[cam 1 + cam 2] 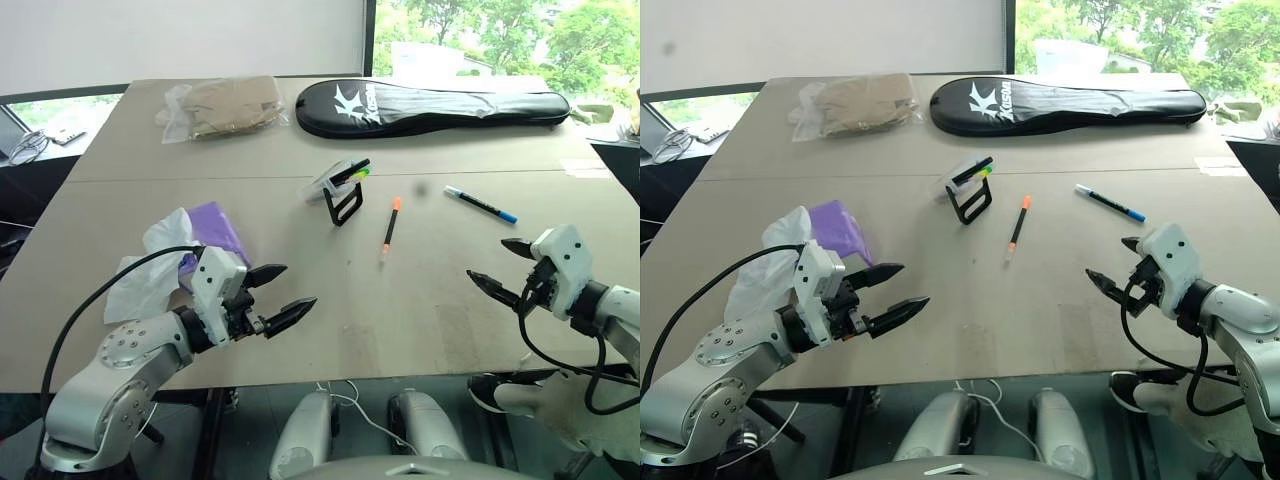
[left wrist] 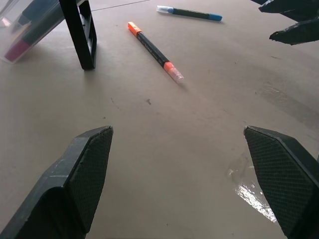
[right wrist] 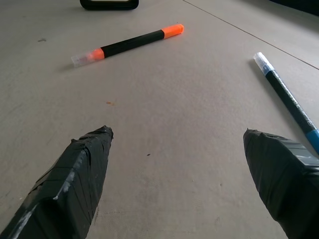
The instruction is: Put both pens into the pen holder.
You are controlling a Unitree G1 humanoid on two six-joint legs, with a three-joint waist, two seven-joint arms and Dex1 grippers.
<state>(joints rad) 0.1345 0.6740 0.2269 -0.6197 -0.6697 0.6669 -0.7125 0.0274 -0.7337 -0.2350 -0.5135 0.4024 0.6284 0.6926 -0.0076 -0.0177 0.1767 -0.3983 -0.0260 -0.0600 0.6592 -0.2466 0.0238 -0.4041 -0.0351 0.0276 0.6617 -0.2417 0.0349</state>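
The blue-ended pen is next for my right gripper. It should go there and close on the middle of the pen's black body (image 1: 483, 205) (image 3: 290, 102).
The orange-capped pen (image 1: 391, 224) lies flat mid-table, and the white-and-blue-ended pen (image 1: 480, 204) lies to its right. The pen holder (image 1: 338, 186), a clear cup on a black wire frame, leans left of them with a black green-tipped pen inside. My left gripper (image 1: 280, 292) hovers open and empty near the table's front left, well short of the pens. My right gripper (image 1: 505, 268) is open and empty at the front right, nearer the blue-ended pen (image 3: 286, 97). The left wrist view shows the orange pen (image 2: 153, 51) ahead and the holder frame (image 2: 82, 35).
A purple pack of tissues with crumpled white tissue coming out (image 1: 185, 250) lies beside my left arm. At the far edge sit a clear bag with tan contents (image 1: 225, 106) and a black racket case (image 1: 430, 106). A tape seam crosses the table behind the holder.
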